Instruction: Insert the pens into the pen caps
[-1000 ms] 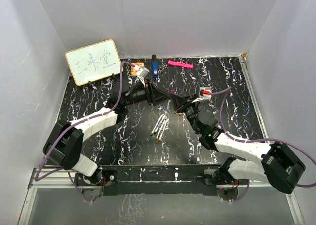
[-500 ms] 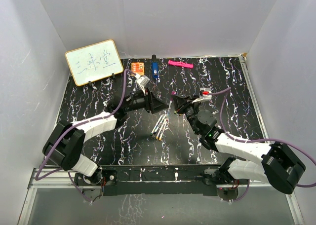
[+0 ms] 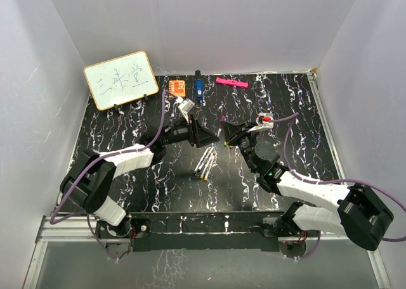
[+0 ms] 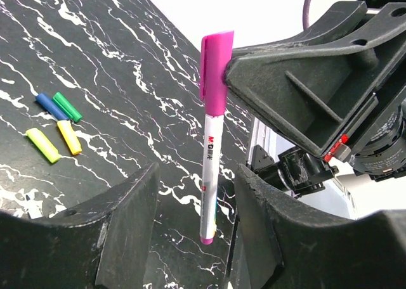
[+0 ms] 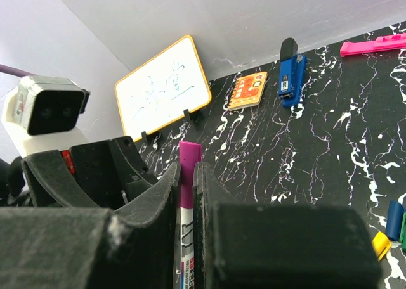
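Observation:
The robot's right gripper holds the pen by its magenta cap, so the left gripper needs to take the pen's lower body (image 4: 208,206) and set the pen aside before the next cap.
My right gripper (image 5: 188,167) is shut on a white-barrelled pen (image 4: 211,149) that wears a magenta cap (image 4: 216,67). It holds the pen upright above the middle of the table (image 3: 220,132). My left gripper (image 4: 196,175) is open, with its fingers on either side of the pen's lower end and not touching it. In the top view the left gripper (image 3: 206,137) faces the right gripper (image 3: 227,132). Several loose pens (image 3: 206,162) lie on the table below them. Loose caps lie together: blue (image 4: 49,105), green (image 4: 66,106) and two yellow ones (image 4: 43,144).
A small whiteboard (image 3: 120,80) stands at the back left. An orange card (image 3: 176,86), a dark blue chunky object (image 3: 198,89) and a pink bar (image 3: 231,82) lie along the back edge. White walls enclose the black marbled table (image 3: 127,124).
My left gripper has moved right and nearer to the right gripper, and its open fingers now straddle the held pen. The right gripper has barely moved.

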Controlling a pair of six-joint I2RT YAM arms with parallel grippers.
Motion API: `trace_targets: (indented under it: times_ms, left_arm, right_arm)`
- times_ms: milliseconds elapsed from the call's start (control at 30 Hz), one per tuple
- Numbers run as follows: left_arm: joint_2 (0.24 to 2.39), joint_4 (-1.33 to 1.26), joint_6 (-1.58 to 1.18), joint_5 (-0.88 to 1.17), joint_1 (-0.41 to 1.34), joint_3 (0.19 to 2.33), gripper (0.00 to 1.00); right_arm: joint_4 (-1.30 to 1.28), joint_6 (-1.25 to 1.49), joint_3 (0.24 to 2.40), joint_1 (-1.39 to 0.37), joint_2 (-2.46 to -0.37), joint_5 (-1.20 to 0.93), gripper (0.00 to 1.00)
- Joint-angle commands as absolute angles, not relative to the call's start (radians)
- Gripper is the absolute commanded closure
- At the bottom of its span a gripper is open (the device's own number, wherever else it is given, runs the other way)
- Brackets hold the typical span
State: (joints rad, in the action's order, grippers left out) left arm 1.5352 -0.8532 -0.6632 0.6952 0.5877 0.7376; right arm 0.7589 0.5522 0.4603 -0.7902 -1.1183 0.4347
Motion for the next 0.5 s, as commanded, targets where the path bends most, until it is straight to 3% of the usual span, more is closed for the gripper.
trace_targets:
  times_ms: [0, 200, 267, 367, 467]
  left_arm:
    - [1.564, -0.931, -0.683, 0.732, 0.614, 0.765, 0.5]
    - [1.593, -0.95, -0.697, 0.738, 0.624, 0.775, 0.55]
    - [1.595, -0.95, -0.697, 0.742, 0.626, 0.784, 0.68]
    - [1.597, -0.961, -0.707, 0.743, 0.626, 0.787, 0.97]
    - [1.59, -0.962, -0.715, 0.738, 0.626, 0.789, 1.0]
  right_arm:
    - [0.803, 0.56, 0.465, -0.795, -1.106, 0.437, 1.0]
    - [0.809, 0.56, 0.472, -0.795, -1.118, 0.429, 1.0]
    - [0.814, 0.563, 0.471, -0.795, -1.121, 0.427, 1.0]
    - [0.815, 0.565, 0.468, -0.794, -1.125, 0.422, 1.0]
    - [0.81, 0.559, 0.465, -0.795, -1.128, 0.406, 1.0]
